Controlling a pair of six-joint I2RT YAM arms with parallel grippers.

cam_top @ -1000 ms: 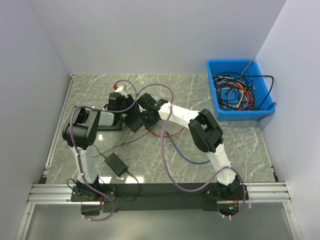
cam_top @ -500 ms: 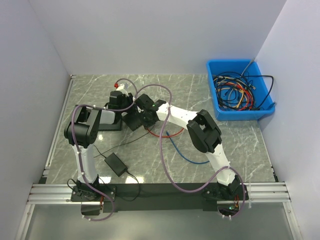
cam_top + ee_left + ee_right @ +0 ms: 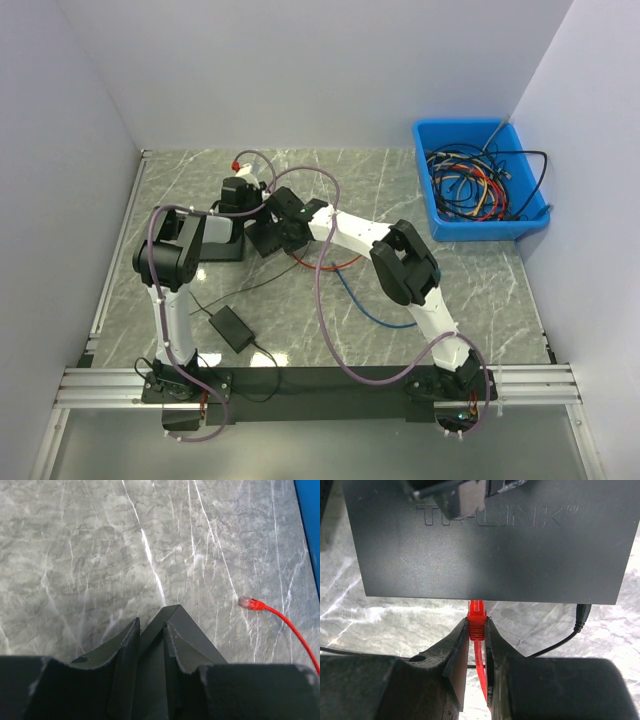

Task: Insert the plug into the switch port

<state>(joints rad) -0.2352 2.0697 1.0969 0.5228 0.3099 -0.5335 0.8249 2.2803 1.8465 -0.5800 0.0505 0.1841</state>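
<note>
My right gripper holds the red plug with the black switch. It will release the plug on the bare marble (image 3: 327, 180) near the back wall.
The black switch (image 3: 490, 555) fills the top of the right wrist view, logo side up. My right gripper (image 3: 476, 625) is shut on the red plug (image 3: 476, 619), whose clear tip meets the switch's near edge. Whether the tip sits inside a port is hidden under that edge. The red cable (image 3: 481, 670) trails back between the fingers. In the left wrist view my left gripper (image 3: 151, 625) is shut on a corner of the switch (image 3: 195, 640). The cable's other red plug (image 3: 248, 602) lies loose on the table. From above, both grippers meet at the switch (image 3: 222, 248).
A black power lead (image 3: 555, 640) plugs into the switch's near edge, right of the red plug. The power adapter (image 3: 232, 328) lies near the left arm. A blue cable (image 3: 370, 305) lies on the marble. A blue bin (image 3: 478, 225) of cables stands at the back right.
My right arm has shifted a little toward the far left of the table, and my left arm toward the far right. My left jaws have narrowed onto the switch. My right gripper still holds the red plug.
</note>
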